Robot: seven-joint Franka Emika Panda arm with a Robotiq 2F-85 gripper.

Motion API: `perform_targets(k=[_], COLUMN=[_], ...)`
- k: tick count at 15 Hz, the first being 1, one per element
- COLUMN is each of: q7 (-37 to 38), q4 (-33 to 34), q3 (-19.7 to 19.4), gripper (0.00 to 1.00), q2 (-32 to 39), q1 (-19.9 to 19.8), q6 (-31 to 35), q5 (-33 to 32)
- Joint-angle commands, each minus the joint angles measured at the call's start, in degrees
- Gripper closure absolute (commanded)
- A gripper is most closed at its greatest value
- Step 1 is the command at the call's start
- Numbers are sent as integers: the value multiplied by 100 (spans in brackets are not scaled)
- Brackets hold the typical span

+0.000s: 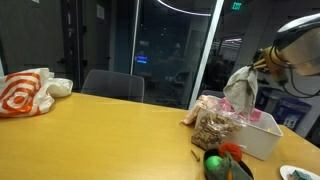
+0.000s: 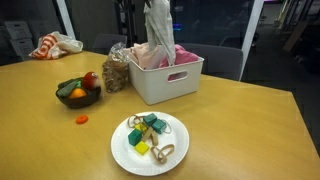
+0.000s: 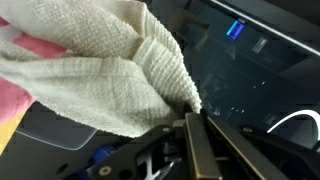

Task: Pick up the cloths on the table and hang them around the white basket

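Note:
My gripper has the beige terry cloth, which now dangles into the white basket. It will let go of it over the white basket's end rim (image 1: 271,121), away from the clear snack bag.
A beige terry cloth (image 1: 240,88) hangs from my gripper (image 1: 260,64) above the white basket (image 1: 262,138). In an exterior view the cloth (image 2: 157,35) dangles into the basket (image 2: 165,82), over its far side. A pink cloth (image 2: 184,52) lies in the basket at its far rim. In the wrist view the gripper (image 3: 192,113) is shut, pinching a corner of the beige cloth (image 3: 90,70), with the pink cloth (image 3: 14,95) below at the left edge.
A clear bag of brown paper-like strips (image 2: 117,70) leans against the basket. A dark bowl of fruit (image 2: 78,93), a small orange piece (image 2: 82,119) and a white plate of small items (image 2: 150,143) sit on the wooden table. An orange-and-white bag (image 1: 25,92) lies at the far end. Chairs stand behind.

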Motion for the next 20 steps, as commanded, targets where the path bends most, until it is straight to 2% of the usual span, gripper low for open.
perform_targets(k=[1,2,4,7,11,20], q7=[159,316,469,916,1577,2900], q4=[-328,-357,-456,-623,-774,-1053], q3=[-40,-193,-247,-300,-662,-1430], gripper=[97,97,98,97,98,98], q2=[-66,17,149,322,478,441], q1=[-46,87,87,-56,-128,-51], q6=[-91,-105,-128,-127,-236,108], q5=[118,-42,-59,-222,-367,-653])
